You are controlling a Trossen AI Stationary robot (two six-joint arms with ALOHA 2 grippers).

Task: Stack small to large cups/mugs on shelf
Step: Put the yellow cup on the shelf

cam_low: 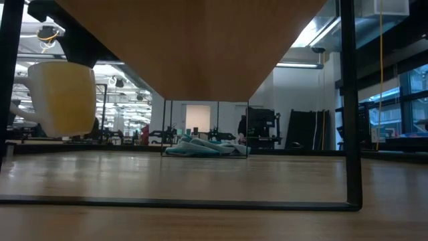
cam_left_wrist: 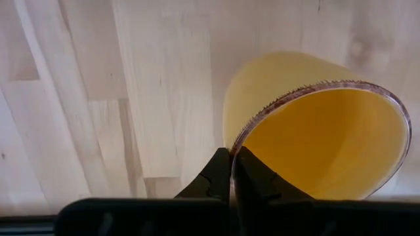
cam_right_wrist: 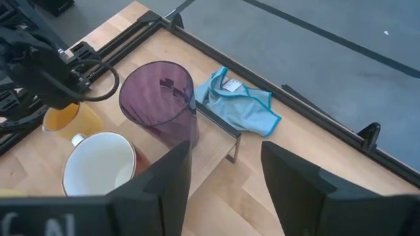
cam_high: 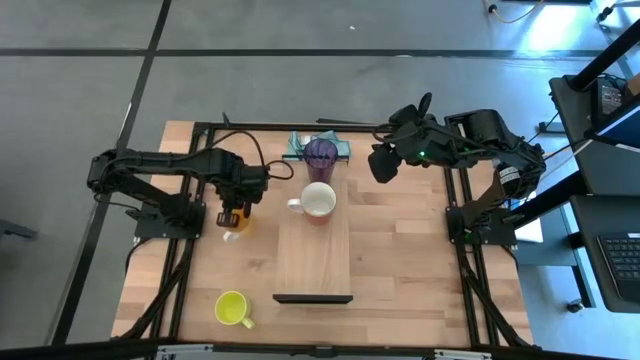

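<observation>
My left gripper has the orange mug to put down. It will let go of it on the tabletop (cam_high: 243,227) (cam_left_wrist: 279,101) beside the shelf, near the red mug's handle.
My left gripper (cam_high: 232,214) is shut on the orange mug (cam_high: 240,219), left of the shelf (cam_high: 313,250). In the low view the mug (cam_low: 63,97) hangs above the tabletop. The shelf is a pale plank on a black frame, with a dark strip (cam_high: 313,298) at its near end. The purple tumbler (cam_high: 320,153) and the red mug with the white inside (cam_high: 318,200) stand upright on its far half. The yellow-green mug (cam_high: 232,308) stands on the table at the near left. My right gripper (cam_high: 384,163) is open and empty, up right of the tumbler (cam_right_wrist: 161,101). My left gripper pinches the orange mug's rim (cam_left_wrist: 233,143), one finger inside the mug and one outside. The fingers (cam_left_wrist: 220,177) come from above, pointing down. The mug hangs below them, lifted clear of the table, its handle (cam_low: 17,114) out to one side.
A teal cloth (cam_high: 300,143) lies at the table's far edge behind the shelf. The shelf's black frame legs (cam_low: 352,100) stand on the table. The near half of the plank (cam_high: 313,265) is bare wood.
</observation>
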